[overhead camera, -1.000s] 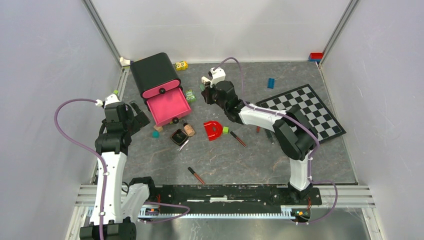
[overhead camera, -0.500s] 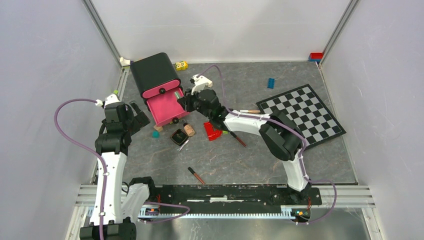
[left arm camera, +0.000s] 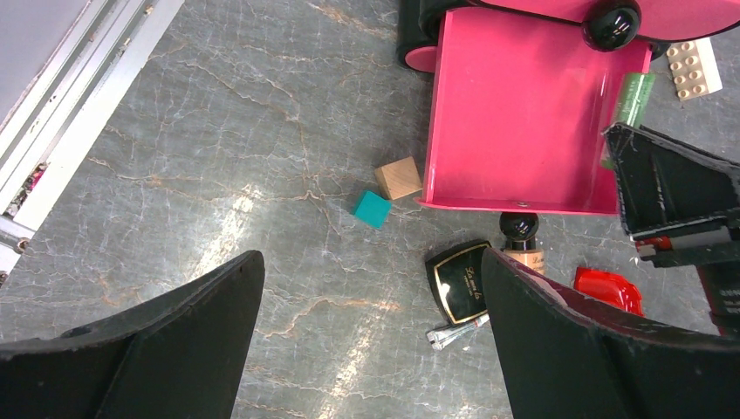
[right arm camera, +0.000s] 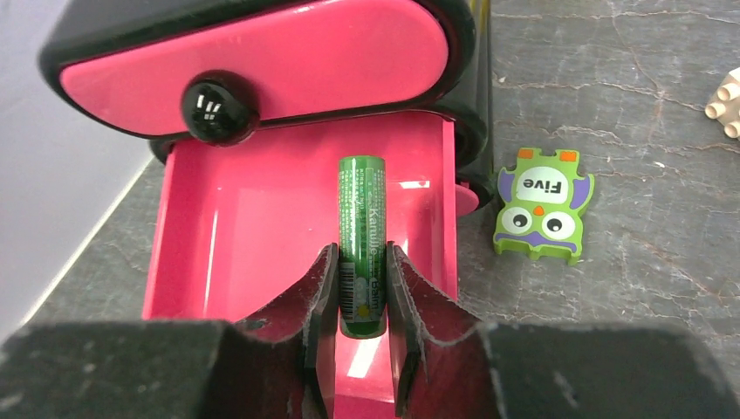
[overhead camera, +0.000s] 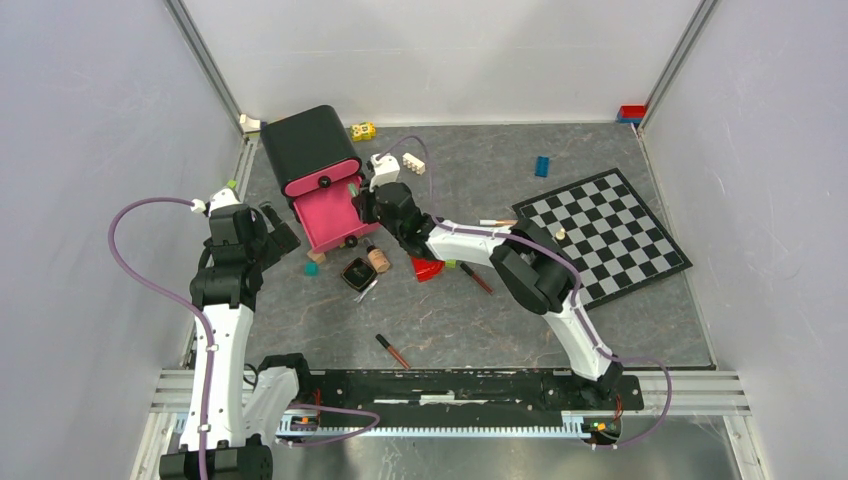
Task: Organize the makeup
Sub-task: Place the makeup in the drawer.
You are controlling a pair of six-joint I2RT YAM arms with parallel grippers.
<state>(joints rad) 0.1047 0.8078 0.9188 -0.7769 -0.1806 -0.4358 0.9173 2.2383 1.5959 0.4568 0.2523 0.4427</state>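
Observation:
My right gripper will let go of the green lip balm tube inside the pink drawer [overhead camera: 346,211] [right arm camera: 359,266], toward the side of the green owl piece.
My right gripper [right arm camera: 362,262] is shut on a green lip balm tube [right arm camera: 362,236] and holds it over the open pink drawer [right arm camera: 253,227] of the black organizer [overhead camera: 305,140]. The top view shows this gripper [overhead camera: 362,203] at the drawer's right side. The drawer [left arm camera: 515,122] looks bare inside. A square black compact [left arm camera: 461,279], a beige black-capped bottle [left arm camera: 522,240] and a small clear tube [left arm camera: 455,330] lie just in front of it. Slim dark-red tubes [overhead camera: 392,350] [overhead camera: 476,277] and a pencil [overhead camera: 497,222] lie farther right. My left gripper [left arm camera: 371,332] is open and empty, left of the drawer.
A teal cube [left arm camera: 372,209] and a wooden cube [left arm camera: 399,177] sit by the drawer's front left corner. A red D-shaped piece [overhead camera: 428,266] lies right of the bottle. A green "Five" owl piece [right arm camera: 541,205] lies right of the drawer. A checkerboard [overhead camera: 610,235] and a blue brick [overhead camera: 541,166] lie at right.
My right arm has swung left from the middle back of the table to over the pink drawer, carrying the green tube. The left arm has not moved.

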